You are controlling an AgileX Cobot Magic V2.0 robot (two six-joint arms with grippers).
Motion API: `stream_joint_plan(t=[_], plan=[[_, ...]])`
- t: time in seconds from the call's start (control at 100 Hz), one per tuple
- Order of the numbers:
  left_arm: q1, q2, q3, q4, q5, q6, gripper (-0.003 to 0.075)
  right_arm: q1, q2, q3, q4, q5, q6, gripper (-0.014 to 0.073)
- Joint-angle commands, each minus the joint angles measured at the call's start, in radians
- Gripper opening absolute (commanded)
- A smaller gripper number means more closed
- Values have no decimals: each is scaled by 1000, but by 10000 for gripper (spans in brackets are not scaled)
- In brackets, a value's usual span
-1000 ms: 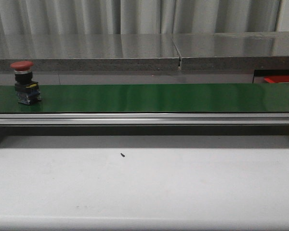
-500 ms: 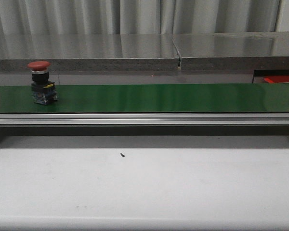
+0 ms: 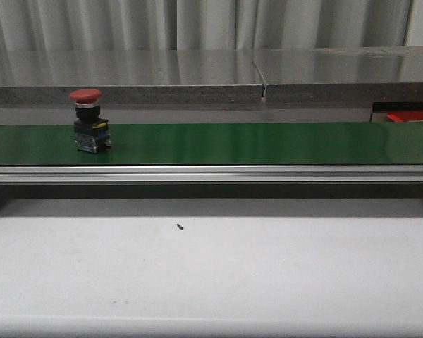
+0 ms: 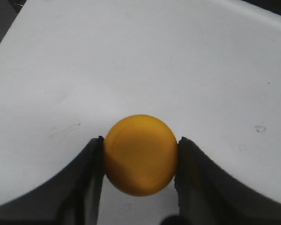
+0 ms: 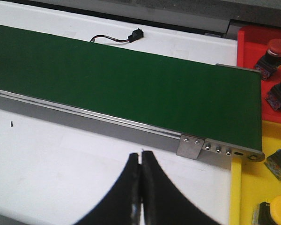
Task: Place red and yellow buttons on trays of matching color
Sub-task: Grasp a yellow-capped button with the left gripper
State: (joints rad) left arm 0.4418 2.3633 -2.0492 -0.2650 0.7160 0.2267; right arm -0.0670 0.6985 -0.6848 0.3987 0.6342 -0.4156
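Note:
I need to release the yellow button, still held over the white table, with my left gripper, upright on the green belt's end [image 3: 1,146] nearest the red button.
A red button [image 3: 88,120] with a mushroom cap stands upright on the green belt [image 3: 254,143], toward its left end. My left gripper [image 4: 140,149] is shut on a yellow button [image 4: 140,154], held over white table. My right gripper [image 5: 141,157] is shut and empty, over the white table short of the belt's [image 5: 131,84] near rail. The red tray [image 5: 253,40] holds two red buttons [image 5: 271,50], and the yellow tray [image 5: 267,140] beside it holds two yellow buttons [image 5: 276,208]. Neither gripper shows in the front view.
A small black speck [image 3: 179,226] lies on the white table [image 3: 211,274]. A black cable with a connector [image 5: 126,36] lies behind the belt. A grey stone ledge [image 3: 211,74] runs behind the conveyor. The belt's end bracket [image 5: 215,149] borders the trays.
The red button has ridden the belt to the right, from the far left end to about a fifth of the way along.

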Motion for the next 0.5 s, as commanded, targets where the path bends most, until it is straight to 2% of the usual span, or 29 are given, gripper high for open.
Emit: stream_joint_plan(t=[0.0, 0.49], plan=[[1, -76, -47, -25, -31, 0, -16, 3, -3, -28, 13, -59, -14, -69], [-19, -274, -68, -136, 92, 0, -19, 3, -3, -28, 13, -59, -14, -69]])
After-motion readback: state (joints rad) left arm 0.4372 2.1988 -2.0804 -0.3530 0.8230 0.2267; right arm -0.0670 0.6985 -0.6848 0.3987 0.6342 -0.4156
